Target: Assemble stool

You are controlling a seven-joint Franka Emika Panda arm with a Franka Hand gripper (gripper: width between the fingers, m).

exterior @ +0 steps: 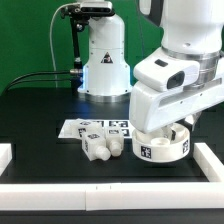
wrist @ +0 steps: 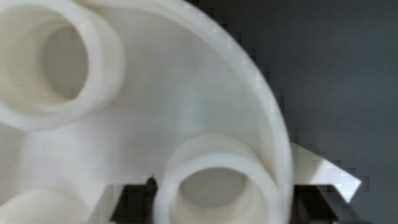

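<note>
The robot's gripper needs to release the round white seat in the corner (exterior: 178, 168) between the front bar of the table and the nearby side bar.
The stool's round white seat (exterior: 160, 148) lies at the exterior view's right, a tag on its side wall. In the wrist view the seat (wrist: 214, 100) fills the left and middle, with a raised ring socket (wrist: 54, 65) on it, and dark table shows at the right. My gripper (exterior: 180, 130) reaches down onto the seat. Its dark fingers (wrist: 134, 203) pinch a short white tube, a leg socket (wrist: 217, 192) standing upright on the seat, together with the seat's rim beside it, one finger outside the rim. The gripper (wrist: 222, 203) is shut on that socket. Three loose legs (exterior: 103, 147) lie on the table to the seat's left in the exterior view.
The marker board (exterior: 92, 127) lies flat behind the loose legs. White border rails run along the front (exterior: 110, 190), the exterior view's right (exterior: 214, 160) and its left (exterior: 5, 155). The arm's base (exterior: 105, 60) stands at the back.
</note>
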